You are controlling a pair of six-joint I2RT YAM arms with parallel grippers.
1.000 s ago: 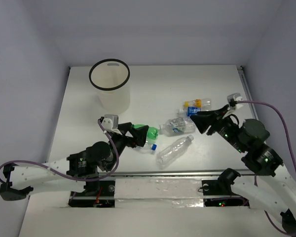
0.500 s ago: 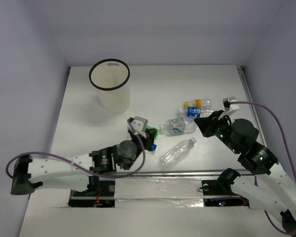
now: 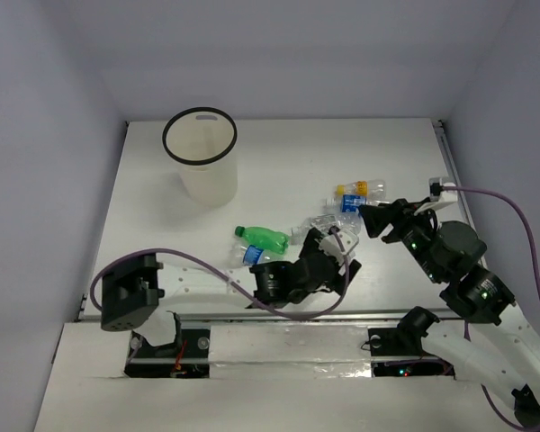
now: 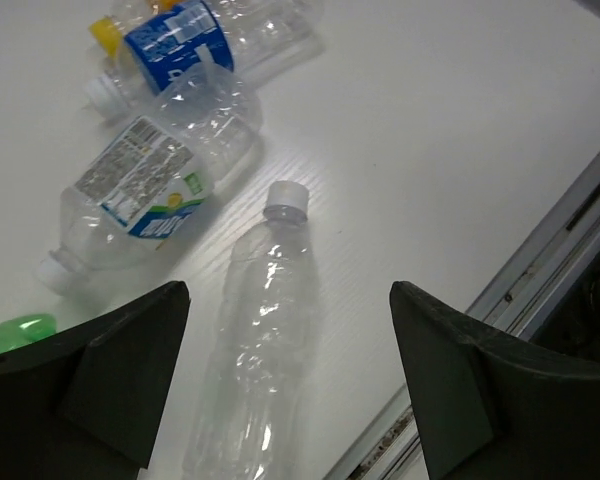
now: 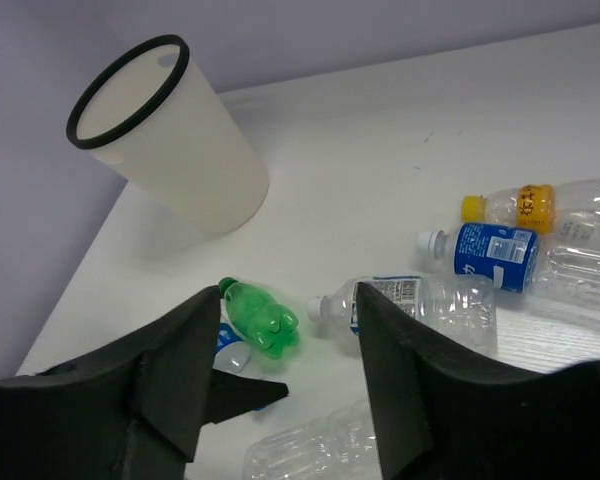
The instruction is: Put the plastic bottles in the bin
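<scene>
Next, I bring the fingers of my left gripper closed on the upper body (image 3: 358, 246) (image 4: 267, 255) of the clear white-capped bottle, just a little below its neck.
Several plastic bottles lie at mid-table. A green bottle (image 3: 263, 238) (image 5: 265, 318) lies free, with a small blue-capped one (image 3: 252, 255) beside it. My left gripper (image 3: 336, 254) (image 4: 285, 300) hovers open over a clear white-capped bottle (image 4: 255, 330), its jaws on either side and not touching it. A labelled clear bottle (image 4: 150, 190) (image 5: 420, 305), a blue-label bottle (image 5: 500, 255) and a yellow-orange-capped one (image 3: 362, 188) (image 5: 535, 205) lie beyond. My right gripper (image 3: 375, 220) (image 5: 288, 295) hangs open and empty above them. The bin (image 3: 200, 162) (image 5: 170, 140) stands at the back left.
The table's metal front edge (image 4: 540, 270) runs just in front of the clear bottle. A purple cable (image 3: 513, 234) loops from the right arm. Walls enclose the table at the back and on both sides.
My left arm has swung right, from beside the green bottle to over the clear white-capped bottle. The green bottle now lies uncovered. The right gripper has shifted only slightly.
</scene>
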